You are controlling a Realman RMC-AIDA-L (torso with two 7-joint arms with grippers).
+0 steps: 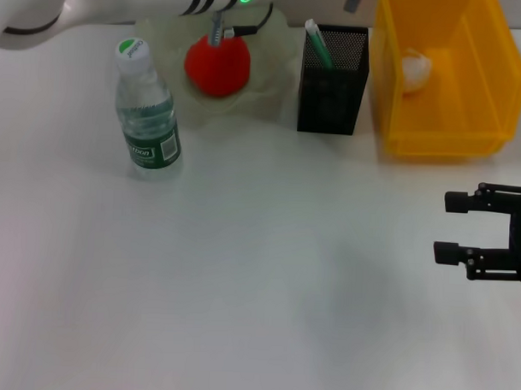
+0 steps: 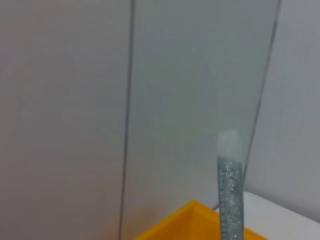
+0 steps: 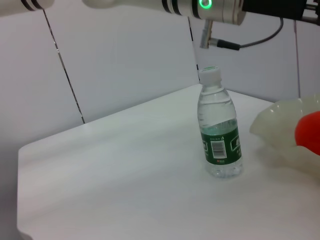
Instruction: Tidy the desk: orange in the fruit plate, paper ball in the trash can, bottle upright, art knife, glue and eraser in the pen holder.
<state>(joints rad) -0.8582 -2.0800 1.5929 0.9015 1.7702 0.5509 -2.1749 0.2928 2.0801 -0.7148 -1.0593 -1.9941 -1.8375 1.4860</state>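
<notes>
My left gripper is holding the grey-green stick. It will let go of it in the black mesh pen holder (image 1: 320,46) next to the green stick.
The orange (image 1: 218,63) lies in the pale fruit plate (image 1: 264,92) at the back; both show in the right wrist view, orange (image 3: 310,132) and plate (image 3: 277,127). The bottle (image 1: 148,114) stands upright left of the plate and also shows in the right wrist view (image 3: 219,135). A green stick with a white tip (image 1: 318,43) stands in the black mesh pen holder (image 1: 333,86). The paper ball (image 1: 416,68) lies in the yellow bin (image 1: 451,133). My left gripper (image 1: 354,1) is at the top edge above the pen holder. My right gripper (image 1: 450,226) is open and empty at the right.
My left arm (image 1: 207,1) spans the back edge above the plate. The left wrist view shows a grey-green stick with a white tip (image 2: 230,200) and a corner of the yellow bin (image 2: 190,222) against a wall. White tabletop (image 1: 257,289) fills the front.
</notes>
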